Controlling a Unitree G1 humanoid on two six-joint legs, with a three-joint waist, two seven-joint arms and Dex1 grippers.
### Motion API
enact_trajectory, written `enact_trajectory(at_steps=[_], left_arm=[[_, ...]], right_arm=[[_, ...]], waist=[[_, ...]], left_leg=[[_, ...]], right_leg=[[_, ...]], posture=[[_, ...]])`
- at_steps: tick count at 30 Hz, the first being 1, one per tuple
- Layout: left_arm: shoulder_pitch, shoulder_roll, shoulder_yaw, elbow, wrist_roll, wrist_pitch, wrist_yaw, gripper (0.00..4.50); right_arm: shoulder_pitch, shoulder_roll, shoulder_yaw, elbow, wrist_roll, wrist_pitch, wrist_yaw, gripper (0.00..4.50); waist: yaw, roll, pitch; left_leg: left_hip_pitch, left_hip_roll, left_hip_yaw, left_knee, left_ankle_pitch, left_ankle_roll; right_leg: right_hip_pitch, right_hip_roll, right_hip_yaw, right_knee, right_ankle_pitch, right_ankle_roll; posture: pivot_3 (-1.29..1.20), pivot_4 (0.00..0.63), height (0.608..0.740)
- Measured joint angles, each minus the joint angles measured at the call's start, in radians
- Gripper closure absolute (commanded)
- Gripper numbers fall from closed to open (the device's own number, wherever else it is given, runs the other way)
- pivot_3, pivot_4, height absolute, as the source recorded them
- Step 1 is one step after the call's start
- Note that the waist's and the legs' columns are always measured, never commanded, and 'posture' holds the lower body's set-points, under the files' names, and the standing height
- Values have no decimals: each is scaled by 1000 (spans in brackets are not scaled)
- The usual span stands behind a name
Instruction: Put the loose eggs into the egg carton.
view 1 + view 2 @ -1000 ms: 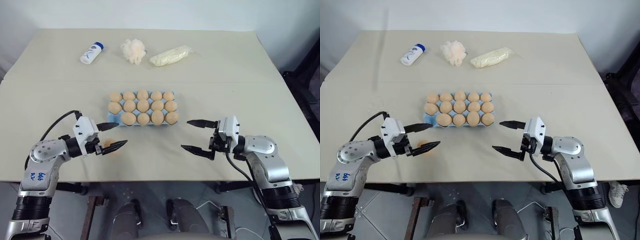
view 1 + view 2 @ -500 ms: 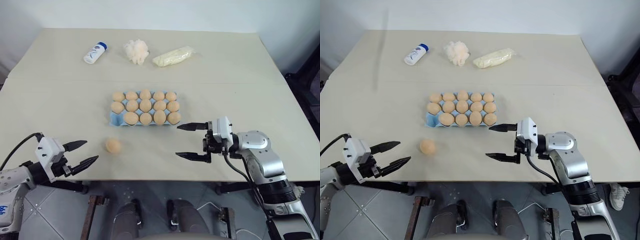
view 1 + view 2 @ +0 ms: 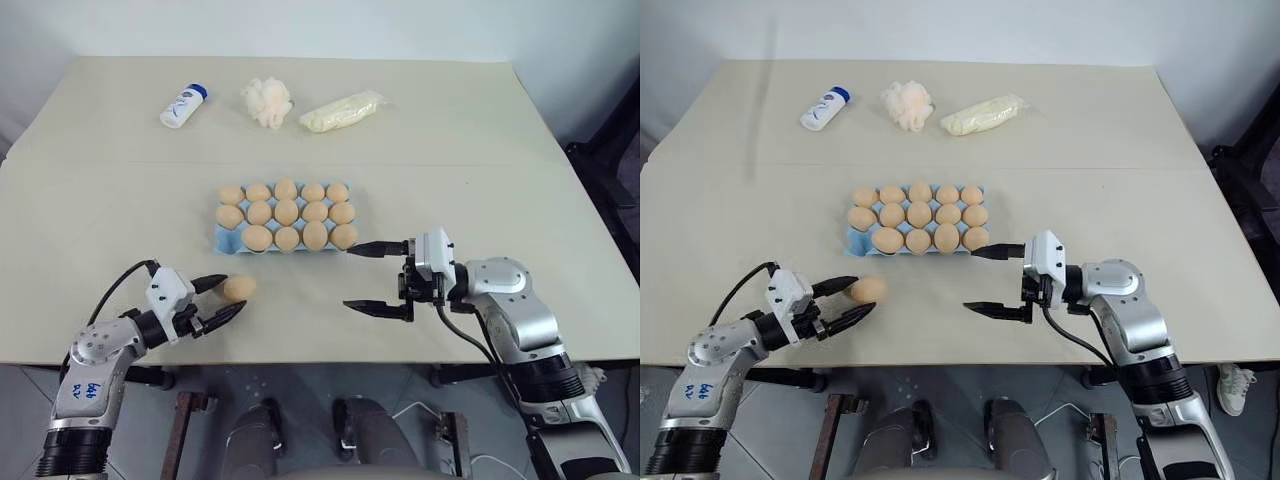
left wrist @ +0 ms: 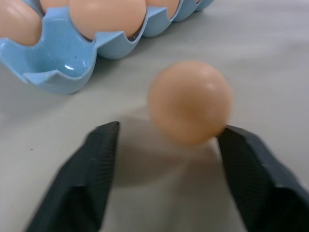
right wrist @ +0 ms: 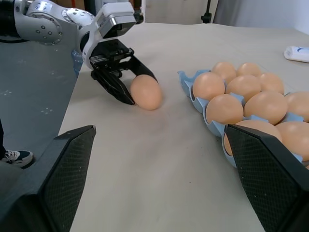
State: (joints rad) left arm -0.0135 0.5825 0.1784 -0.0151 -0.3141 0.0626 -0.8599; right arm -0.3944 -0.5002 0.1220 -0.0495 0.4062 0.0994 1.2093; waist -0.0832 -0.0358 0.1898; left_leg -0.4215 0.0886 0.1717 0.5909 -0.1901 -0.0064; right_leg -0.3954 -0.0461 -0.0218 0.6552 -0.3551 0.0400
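Note:
The loose egg sits ahead of my left gripper's fingertips, against just one, so I should open, reach farther around the egg and close on its middle point(image 3: 240, 288).
A light-blue egg carton point(image 3: 228, 241) sits mid-table, with several tan eggs in its cups and the front-left corner cup point(image 4: 62, 57) bare. One loose egg point(image 3: 239, 288) lies on the table in front of that corner. My left gripper point(image 3: 230, 296) is open, low over the table, with the egg just ahead of its fingertips; one fingertip point(image 4: 244, 154) looks to be against the shell, while the other finger stands apart from it. My right gripper point(image 3: 349, 277) is wide open and holds nothing, level beside the carton's front-right corner and pointing left.
At the far side of the table lie a white bottle with a blue cap point(image 3: 184, 105), a fluffy white tuft point(image 3: 266, 102) and a pale yellow bag point(image 3: 342, 111). The table's front edge point(image 3: 300, 362) runs just behind both grippers.
A moment ago my left gripper was higher up over the egg; now its fingertips are just behind the egg. My right gripper has drifted left.

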Motion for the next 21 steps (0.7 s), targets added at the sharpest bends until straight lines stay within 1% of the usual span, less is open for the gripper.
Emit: enact_trajectory(at_steps=[1, 2, 12, 14, 16, 21], left_arm=[[0, 0, 0, 2, 0, -9, 2, 2540], [0, 0, 0, 3, 0, -14, 5, 2839], [-10, 7, 12, -7, -31, 5, -3, 2839], [-10, 7, 15, -13, -44, 22, -4, 2447], [-10, 8, 18, -17, -53, 40, -1, 1949], [-9, 10, 24, -19, -54, 57, 10, 309]], right_arm=[[2, 0, 0, -2, -1, 2, -4, 0], [6, 0, 0, -3, -2, 5, -9, 0], [20, 7, 0, -3, -11, 6, -43, 0], [20, 8, 0, -3, -12, 6, -46, 0], [20, 8, 0, -3, -17, 4, -48, 0], [20, 14, 1, -3, -24, -6, -53, 0]], waist=[[0, 0, 0], [0, 0, 0], [0, 0, 0], [0, 0, 0], [0, 0, 0], [0, 0, 0]], left_leg=[[0, 0, 0, 0, 0, 0], [0, 0, 0, 0, 0, 0], [0, 0, 0, 1, 0, 0], [0, 0, 0, 1, 0, 0], [0, 0, 0, 1, 0, 0], [0, 0, 0, 2, 0, 0]], right_leg=[[0, 0, 0, 0, 0, 0], [0, 0, 0, 0, 0, 0], [1, 0, 0, 1, 0, 0], [1, 0, 0, 1, 0, 0], [0, 0, 0, 1, 0, 1], [1, 0, 0, 2, 0, 1]], posture=[[0, 150, 740], [0, 150, 740], [0, 150, 740], [0, 150, 740], [0, 150, 740], [0, 150, 740]])
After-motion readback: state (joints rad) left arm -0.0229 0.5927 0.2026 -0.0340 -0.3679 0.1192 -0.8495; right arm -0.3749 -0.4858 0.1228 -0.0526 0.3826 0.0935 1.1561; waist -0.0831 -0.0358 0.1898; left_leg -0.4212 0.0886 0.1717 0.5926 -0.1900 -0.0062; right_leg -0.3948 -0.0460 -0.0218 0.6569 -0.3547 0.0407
